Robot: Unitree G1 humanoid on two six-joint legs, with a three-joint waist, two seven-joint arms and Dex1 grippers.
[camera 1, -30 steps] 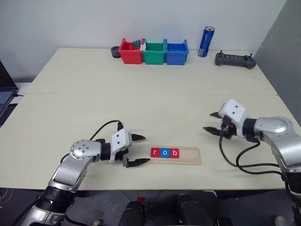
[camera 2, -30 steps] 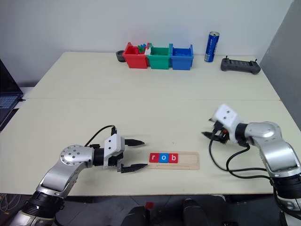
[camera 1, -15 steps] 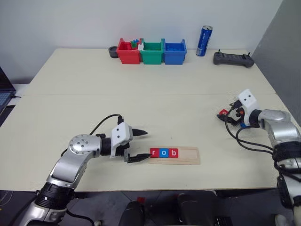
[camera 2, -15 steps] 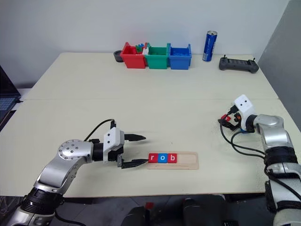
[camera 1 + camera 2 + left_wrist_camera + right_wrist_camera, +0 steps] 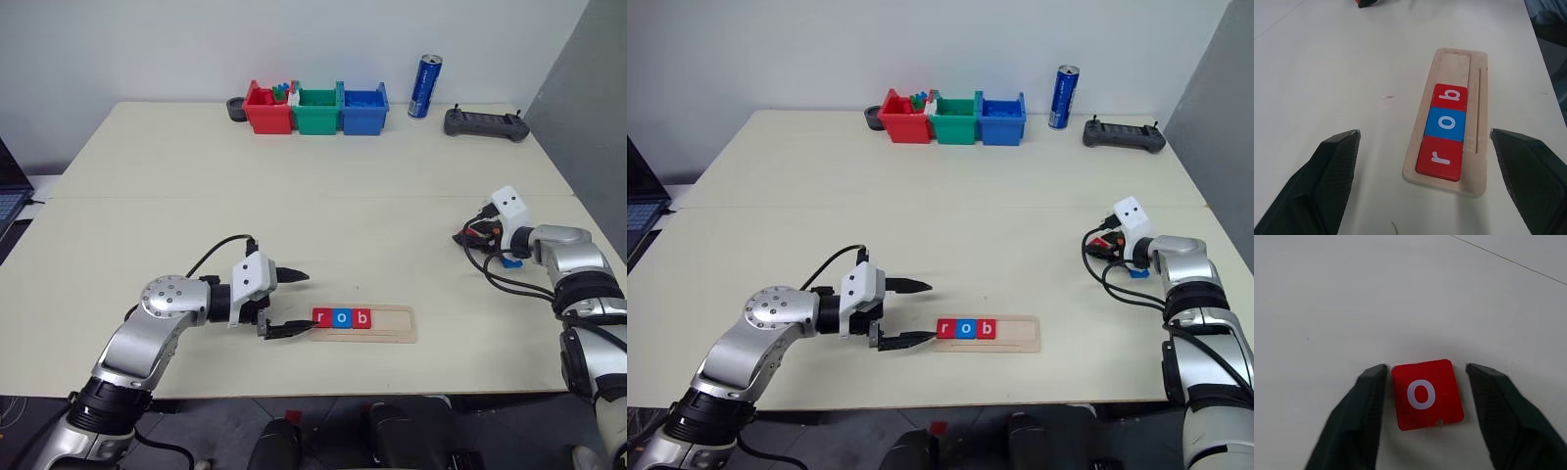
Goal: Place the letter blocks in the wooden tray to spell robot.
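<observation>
My right gripper is around the side edges of the red "o" block, so next I put it down nearer the tray, turn and take its top and bottom edges (image 5: 1422, 365).
The wooden tray (image 5: 390, 324) lies near the table's front edge, with three letter blocks in its left part: red "r" (image 5: 322, 317), blue "o" (image 5: 341, 317) and red "b" (image 5: 361, 318). My left gripper (image 5: 297, 304) stands open just left of the tray's end, touching nothing. At the right side of the table my right gripper (image 5: 1425, 367) is low over a red "o" block (image 5: 1425, 394) that lies flat between its fingers, with thin gaps on both sides. A blue block (image 5: 508, 261) lies beside that gripper; its letter is hidden.
Red (image 5: 267, 108), green (image 5: 318, 108) and blue (image 5: 363, 106) bins stand in a row at the back, with a small dark bowl (image 5: 236, 107) to their left. A blue can (image 5: 426, 86) and a black controller (image 5: 486, 123) are at the back right.
My right arm has swung out to the right and down over the red "o" block, and its fingers have narrowed around it. The left gripper stays by the tray.
</observation>
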